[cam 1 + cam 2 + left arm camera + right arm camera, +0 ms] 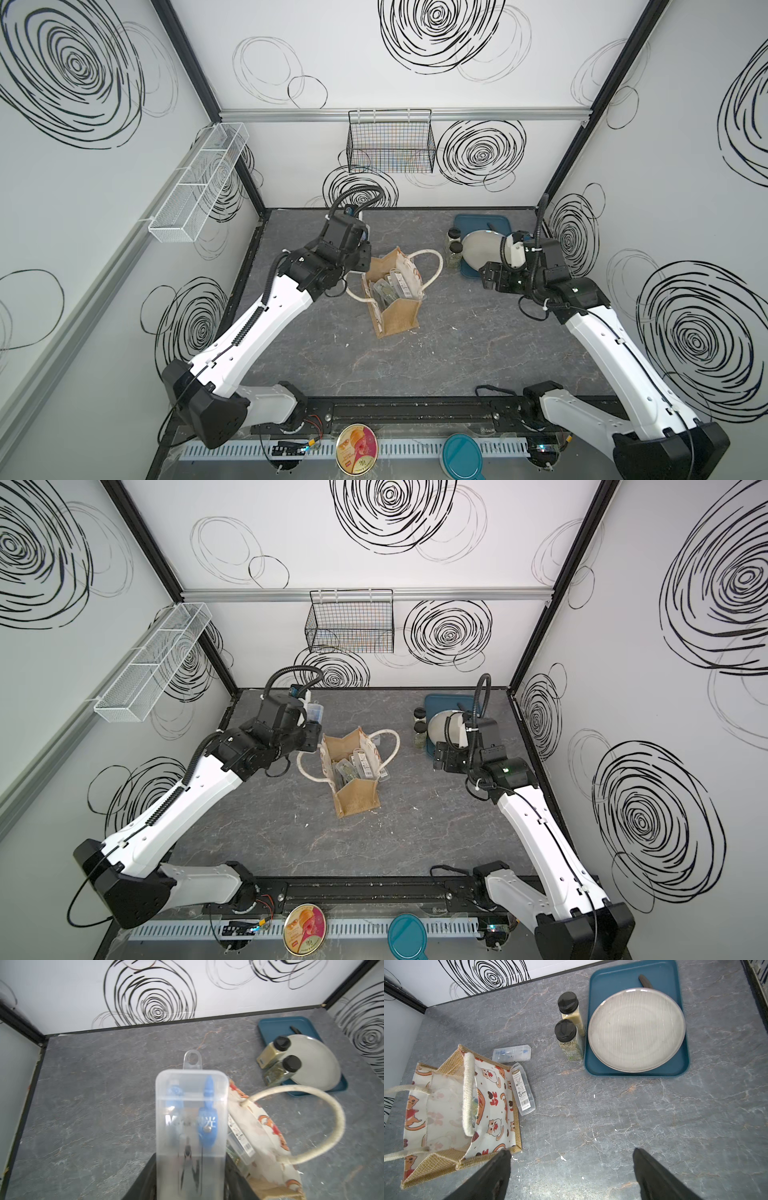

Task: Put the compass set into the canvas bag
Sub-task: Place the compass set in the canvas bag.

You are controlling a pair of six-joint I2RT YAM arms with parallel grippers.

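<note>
Next, I let go of the compass set, now held just off the bag's far corner, with my left gripper on top of the clear cases inside the canvas bag (389, 294).
My left gripper (190, 1169) is shut on a compass set (191, 1126), a clear plastic case with a blue compass inside. It holds the case just off the far left corner of the canvas bag (395, 291). The bag stands open on the table, tan burlap with cream cat-print panels (492, 1105) and white rope handles (324, 1126). More clear cases (353, 771) lie inside it. Two further cases rest on the table at the bag's right side, one flat (511, 1054) and one against the panel (523, 1088). My right gripper (571, 1153) is open and empty, high over the table right of the bag.
A blue tray (600, 1022) with a grey plate (636, 1029) sits at the back right, with two black-capped spice jars (570, 1039) beside it. A black wire basket (390, 143) and a white mesh basket (199, 183) hang on the walls. A round tin (356, 449) and a teal lid (462, 457) lie at the front rail.
</note>
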